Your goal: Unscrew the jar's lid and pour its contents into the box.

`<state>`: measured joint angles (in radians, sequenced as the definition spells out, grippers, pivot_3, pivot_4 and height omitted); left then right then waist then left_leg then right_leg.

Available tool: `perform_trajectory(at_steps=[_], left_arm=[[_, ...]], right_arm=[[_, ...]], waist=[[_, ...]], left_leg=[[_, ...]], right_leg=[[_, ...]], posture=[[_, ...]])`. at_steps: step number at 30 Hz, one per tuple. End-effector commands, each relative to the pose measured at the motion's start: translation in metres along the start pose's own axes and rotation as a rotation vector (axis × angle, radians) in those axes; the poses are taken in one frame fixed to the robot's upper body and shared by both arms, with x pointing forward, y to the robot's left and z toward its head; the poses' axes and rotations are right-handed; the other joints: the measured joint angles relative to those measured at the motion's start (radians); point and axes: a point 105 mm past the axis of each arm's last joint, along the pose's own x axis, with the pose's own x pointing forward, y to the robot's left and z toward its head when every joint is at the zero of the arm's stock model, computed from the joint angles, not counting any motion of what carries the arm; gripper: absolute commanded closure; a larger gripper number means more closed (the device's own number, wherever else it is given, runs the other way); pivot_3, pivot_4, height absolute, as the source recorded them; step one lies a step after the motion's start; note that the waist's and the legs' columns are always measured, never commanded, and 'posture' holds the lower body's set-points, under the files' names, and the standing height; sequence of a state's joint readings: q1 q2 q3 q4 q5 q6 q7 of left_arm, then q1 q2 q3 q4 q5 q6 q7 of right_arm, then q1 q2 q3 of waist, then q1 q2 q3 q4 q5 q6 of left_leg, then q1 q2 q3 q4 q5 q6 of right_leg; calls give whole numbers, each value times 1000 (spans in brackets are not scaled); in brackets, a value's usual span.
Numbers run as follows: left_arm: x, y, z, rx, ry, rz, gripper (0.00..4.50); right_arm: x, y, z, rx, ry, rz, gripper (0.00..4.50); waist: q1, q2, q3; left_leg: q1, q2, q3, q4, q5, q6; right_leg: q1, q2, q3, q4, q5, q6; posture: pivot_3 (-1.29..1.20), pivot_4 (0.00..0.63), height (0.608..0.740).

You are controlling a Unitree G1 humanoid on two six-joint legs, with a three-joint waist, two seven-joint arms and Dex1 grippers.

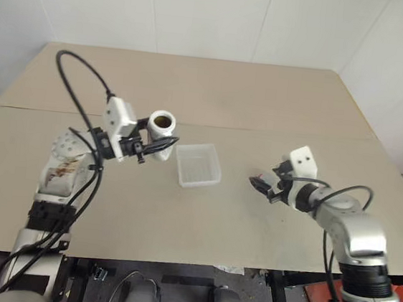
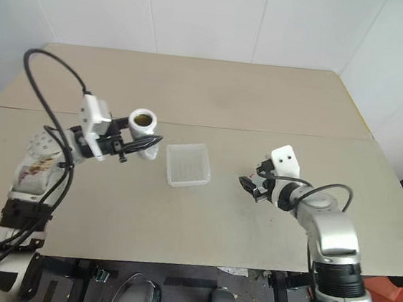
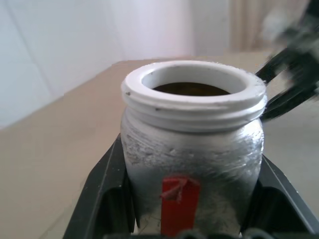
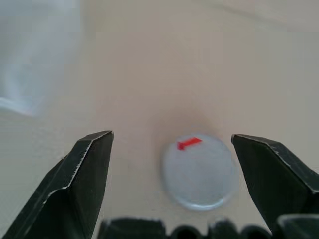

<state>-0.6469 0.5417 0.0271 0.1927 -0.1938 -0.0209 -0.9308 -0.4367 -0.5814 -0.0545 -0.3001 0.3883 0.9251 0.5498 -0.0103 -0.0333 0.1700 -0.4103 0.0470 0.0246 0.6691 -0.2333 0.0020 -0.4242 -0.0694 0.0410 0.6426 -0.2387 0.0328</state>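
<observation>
Next, my left gripper needs to pour the jar's contents into the box; only then will it release the jar standing upright on the tan table [image 1: 150, 162] beside the box, closer than the seam.
My left gripper [image 1: 163, 144] is shut on the jar [image 1: 161, 134], a silvery cylinder with a red mark on its side [image 3: 179, 199]. It holds the jar above the table, just left of the box, with the open white-rimmed mouth [image 3: 192, 87] tilted up and no cap on. Inside the mouth it looks dark brown; I cannot make out the contents as a separate bit. The box [image 1: 198, 166], a shallow translucent white tray, sits on the table. At the right, my right gripper [image 4: 170, 135] stands open low over the table. The round grey lid [image 4: 199, 172] with a red patch lies flat between its fingers, touching neither.
The tan table [image 1: 214, 95] stretches far behind the box, with a seam running across it. White walls stand at its far edge. A black cable [image 1: 79, 80] loops up from my left arm.
</observation>
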Motion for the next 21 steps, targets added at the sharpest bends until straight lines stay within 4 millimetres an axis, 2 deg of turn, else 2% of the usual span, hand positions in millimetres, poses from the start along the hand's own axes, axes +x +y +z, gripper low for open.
perform_trajectory(at_steps=[1,3,6,8,10,13,16,21], left_arm=[[19,12,14,382,24,85,2462],[30,10,15,638,47,83,2462],[44,-1,5,1194,80,-49,2462],[52,-5,1,1507,48,-130,2462],[61,-2,-1,1723,10,-143,2462],[78,-5,9,1888,-110,-89,2462],[89,-12,9,2015,-171,-71,2462],[91,-24,-5,2100,-201,-136,2462]], right_arm=[[-16,18,38,-14,-77,135,35],[-18,31,44,9,-28,237,35],[-21,51,52,8,8,376,35],[-21,56,56,-8,8,407,35],[-20,57,60,-15,-3,414,35],[-19,58,65,-14,-26,427,35],[-20,61,68,-23,-44,431,35],[-25,62,71,-24,-79,416,35]], waist=[[1,0,0],[1,0,0],[0,0,0],[0,0,0],[5,0,0],[13,0,0],[21,0,0],[20,0,0]], left_leg=[[0,0,0,0,0,0],[0,-1,0,0,0,0],[0,-1,0,-1,0,0],[0,-1,0,-2,0,0],[-1,-2,0,-2,0,0],[-3,-4,1,-1,0,0],[-6,-5,1,-1,0,0],[-13,-6,1,0,0,0]], right_leg=[[1,0,0,0,0,0],[1,-1,0,-1,0,0],[0,-1,0,-1,0,0],[0,-1,0,-1,0,0],[-1,-3,-1,-1,0,1],[-1,-5,-1,-1,0,2],[-4,-6,-2,0,0,3],[-12,-7,-2,5,0,3]], posture=[[0,150,740],[0,150,740],[0,150,740],[0,150,740],[0,150,740],[0,150,740],[0,150,740],[0,150,740]])
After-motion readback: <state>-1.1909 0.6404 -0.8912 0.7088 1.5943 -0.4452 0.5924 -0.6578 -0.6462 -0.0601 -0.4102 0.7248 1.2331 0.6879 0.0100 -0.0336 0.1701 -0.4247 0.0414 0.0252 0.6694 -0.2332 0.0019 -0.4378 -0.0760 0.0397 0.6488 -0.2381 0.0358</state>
